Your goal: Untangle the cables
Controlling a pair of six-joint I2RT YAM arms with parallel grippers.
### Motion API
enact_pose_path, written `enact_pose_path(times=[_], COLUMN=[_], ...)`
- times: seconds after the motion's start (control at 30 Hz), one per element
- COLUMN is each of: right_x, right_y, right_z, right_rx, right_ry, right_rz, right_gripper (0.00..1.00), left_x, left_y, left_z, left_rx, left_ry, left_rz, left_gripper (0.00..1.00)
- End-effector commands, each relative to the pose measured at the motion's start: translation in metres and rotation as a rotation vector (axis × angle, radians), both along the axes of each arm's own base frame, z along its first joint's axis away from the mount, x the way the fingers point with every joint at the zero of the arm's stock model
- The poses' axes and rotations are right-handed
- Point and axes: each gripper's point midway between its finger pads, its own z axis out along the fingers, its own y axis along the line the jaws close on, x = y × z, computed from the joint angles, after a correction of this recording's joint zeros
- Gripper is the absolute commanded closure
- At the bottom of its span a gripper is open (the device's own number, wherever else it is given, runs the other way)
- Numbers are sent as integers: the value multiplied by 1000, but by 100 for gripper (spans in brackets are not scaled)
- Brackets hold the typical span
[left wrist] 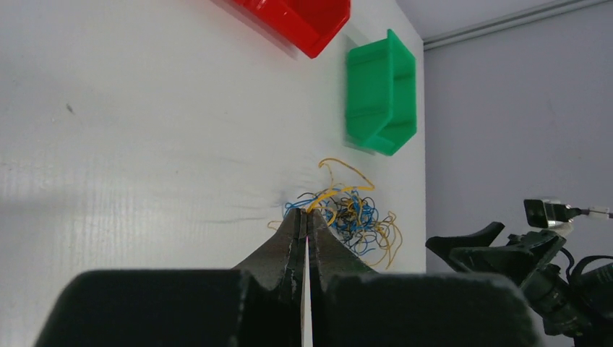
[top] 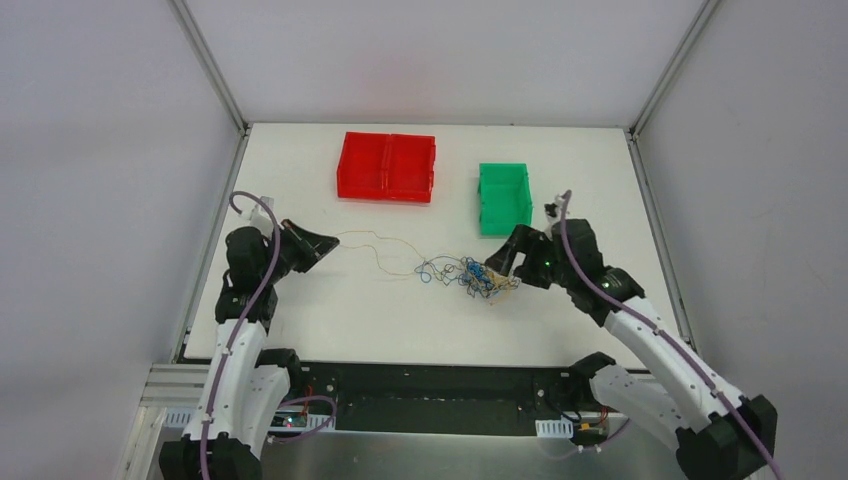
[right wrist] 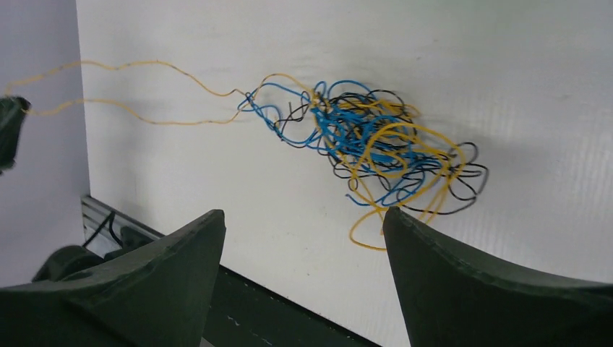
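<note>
Next, I close my right gripper on the middle of the tangle (top: 482,274) (right wrist: 376,148), where the blue and black wires are bunched up most thickly.
The cables (top: 468,275) are a loose tangle of orange-yellow, blue and black wires on the white table. A long yellow strand (top: 378,247) runs left from the tangle to my left gripper (top: 328,243), which is shut on it partway along, at a bend. In the left wrist view the closed gripper (left wrist: 306,215) has the yellow wire coming out at its tips, with the tangle (left wrist: 358,215) beyond. My right gripper (top: 497,259) is open just right of the tangle. In the right wrist view the open gripper (right wrist: 303,217) stands below the tangle (right wrist: 376,144), with the yellow strand (right wrist: 137,65) stretching left.
A red bin (top: 387,166) and a green bin (top: 504,197) stand at the back of the table, the green one just behind the right gripper. The table's near edge (right wrist: 238,278) lies well in front of the right gripper's fingers. Grey walls enclose the table.
</note>
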Motion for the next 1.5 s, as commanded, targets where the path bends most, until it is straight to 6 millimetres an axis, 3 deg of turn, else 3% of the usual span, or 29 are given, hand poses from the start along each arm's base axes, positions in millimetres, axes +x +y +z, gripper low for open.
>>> enact_pose_path(times=[0.0, 0.07, 0.23, 0.37, 0.53, 0.67, 0.77, 0.9, 1.03, 1.13, 1.33, 1.47], right_x=[20, 23, 46, 61, 81, 91, 103, 96, 81, 65, 39, 32], right_y=[47, 71, 124, 166, 195, 198, 175, 139, 83, 29, -64, -76], right_z=[37, 45, 36, 26, -6, -36, -56, -76, -93, -104, -96, -79], right_rx=[-40, -81, -253, -310, -358, -407, -500, -532, -515, -558, -585, -528], right_ry=[-152, -184, -231, -263, -237, -193, -163, -88, 8, 78, 182, 152], right_rz=[133, 196, 263, 324, 324, 284, 172, 95, -9, -106, -332, -355], right_gripper=[16, 16, 9, 10, 12, 14, 24, 28, 28, 28, 27, 27], left_x=[3, 2, -4, -8, -10, -10, -10, -2, 13, 26, 42, 47], left_y=[-10, -12, -25, -31, -34, -34, -33, -14, 14, 36, 87, 75], left_z=[53, 59, 92, 109, 126, 141, 151, 153, 166, 179, 184, 180], left_rx=[-10, -13, -26, -35, -46, -40, -17, 75, 172, 214, 212, 146], left_ry=[-118, -111, -182, -213, -232, -252, -253, -175, -134, -99, 1, -9], left_rz=[-65, -84, -182, -226, -252, -257, -254, -161, -40, 48, 223, 141], left_gripper=[100, 100, 100, 100, 100, 100, 100, 100, 100, 100, 100, 100])
